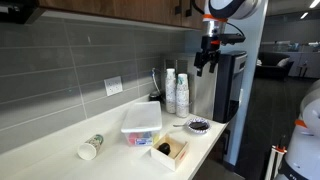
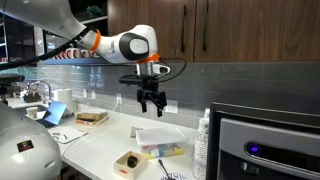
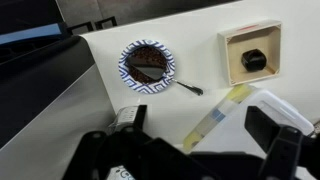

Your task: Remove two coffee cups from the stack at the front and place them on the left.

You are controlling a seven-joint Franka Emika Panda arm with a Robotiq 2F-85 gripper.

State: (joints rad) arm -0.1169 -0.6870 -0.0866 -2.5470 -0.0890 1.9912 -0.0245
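Observation:
Next, I close my gripper on the top cup of the front stack (image 1: 183, 77), nearer the patterned plate.
Two tall stacks of white paper cups with bluish print stand side by side by the back wall in an exterior view (image 1: 177, 92). One stack shows at the right in an exterior view (image 2: 205, 142). One separate printed cup shows on the counter. My gripper (image 1: 207, 62) hangs high above the counter, open and empty, in both exterior views (image 2: 150, 100). It is well above and apart from the stacks. In the wrist view its two dark fingers (image 3: 200, 140) are spread wide over the counter. The stacks are partly in the wrist view.
A clear box with a white lid (image 1: 142, 122) sits mid-counter. A small wooden box (image 1: 170, 150) stands near the front edge. A patterned plate with a spoon (image 3: 147, 64) lies nearby. The separate cup (image 1: 90, 147) lies on its side. A dark appliance (image 2: 265, 145) stands beside the stacks.

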